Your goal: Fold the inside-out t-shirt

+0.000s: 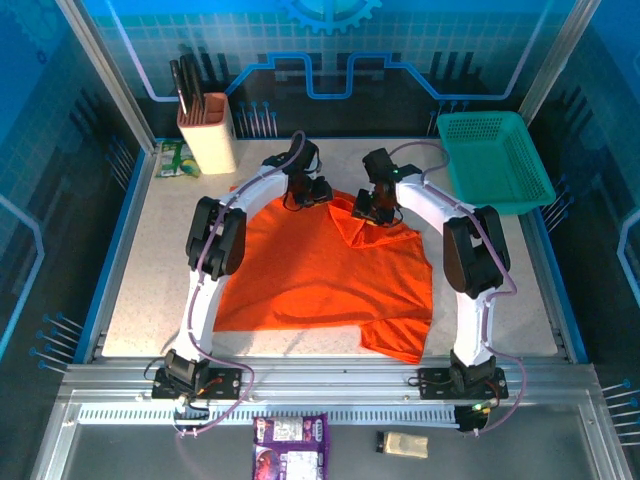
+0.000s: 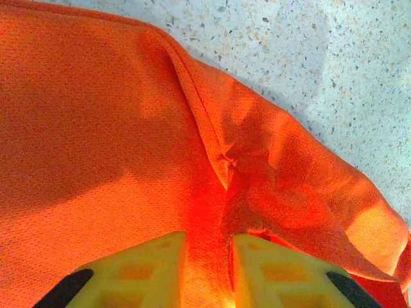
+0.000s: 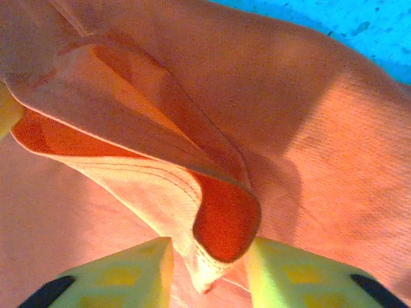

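The far sleeve is curled over the t-shirt's body; next I regrip its hem [image 3: 226,221] with my right gripper and pull it flat before folding.
The inside-out t-shirt [image 1: 330,270] lies mostly flat in the middle of the table, bright orange, with one sleeve sticking out at the near right. My left gripper [image 1: 318,195] is at its far edge, shut on a pinched ridge of the cloth beside a seam [image 2: 192,102]; in the left wrist view the gripper [image 2: 209,256] has t-shirt [image 2: 96,128] packed between its yellow fingers. My right gripper [image 1: 372,213] is at the far right part, shut on a curled, stitched hem. That fold of t-shirt [image 3: 321,160] stands up between the gripper [image 3: 209,263] fingers.
A teal mesh basket [image 1: 495,160] stands at the far right corner. A beige knife block [image 1: 207,135] and a green packet [image 1: 175,158] sit at the far left. Speckled table [image 1: 150,260] lies bare on both sides of the shirt. A purple packet [image 1: 290,440] lies below the rail.
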`<action>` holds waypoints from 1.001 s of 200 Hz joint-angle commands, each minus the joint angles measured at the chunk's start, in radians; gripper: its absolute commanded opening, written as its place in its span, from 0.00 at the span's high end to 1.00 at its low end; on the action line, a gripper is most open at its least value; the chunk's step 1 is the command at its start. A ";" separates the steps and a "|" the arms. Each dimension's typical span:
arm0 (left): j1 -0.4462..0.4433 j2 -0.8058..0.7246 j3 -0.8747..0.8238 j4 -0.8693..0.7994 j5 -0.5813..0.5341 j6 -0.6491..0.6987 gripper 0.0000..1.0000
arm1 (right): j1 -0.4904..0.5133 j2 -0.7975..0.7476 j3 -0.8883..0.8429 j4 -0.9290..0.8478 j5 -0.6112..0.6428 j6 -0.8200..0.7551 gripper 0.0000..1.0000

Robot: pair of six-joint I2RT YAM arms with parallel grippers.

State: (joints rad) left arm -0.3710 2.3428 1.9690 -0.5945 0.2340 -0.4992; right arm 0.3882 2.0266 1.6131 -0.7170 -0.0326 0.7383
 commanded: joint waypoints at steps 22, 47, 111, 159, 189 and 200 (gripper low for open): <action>0.005 0.032 0.029 -0.030 0.016 -0.006 0.82 | 0.014 0.003 0.101 -0.112 0.135 -0.070 0.53; 0.004 0.033 0.021 -0.026 0.018 -0.007 0.88 | 0.012 0.064 0.157 -0.147 0.129 -0.091 0.50; 0.005 0.027 0.009 -0.033 0.013 -0.004 0.93 | 0.012 0.116 0.169 -0.171 0.083 -0.093 0.56; 0.005 0.027 0.011 -0.030 0.011 -0.008 0.93 | 0.018 0.061 0.102 -0.129 0.025 -0.076 0.67; 0.005 0.029 0.011 -0.030 0.013 -0.010 0.93 | 0.025 0.045 0.080 -0.115 0.008 -0.073 0.75; 0.005 0.030 0.011 -0.030 0.014 -0.010 0.93 | 0.029 0.041 0.072 -0.113 0.005 -0.070 0.77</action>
State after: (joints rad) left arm -0.3710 2.3569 1.9690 -0.6003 0.2337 -0.4992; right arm 0.3939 2.1208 1.7027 -0.8368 0.0048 0.6575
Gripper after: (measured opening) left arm 0.073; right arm 0.247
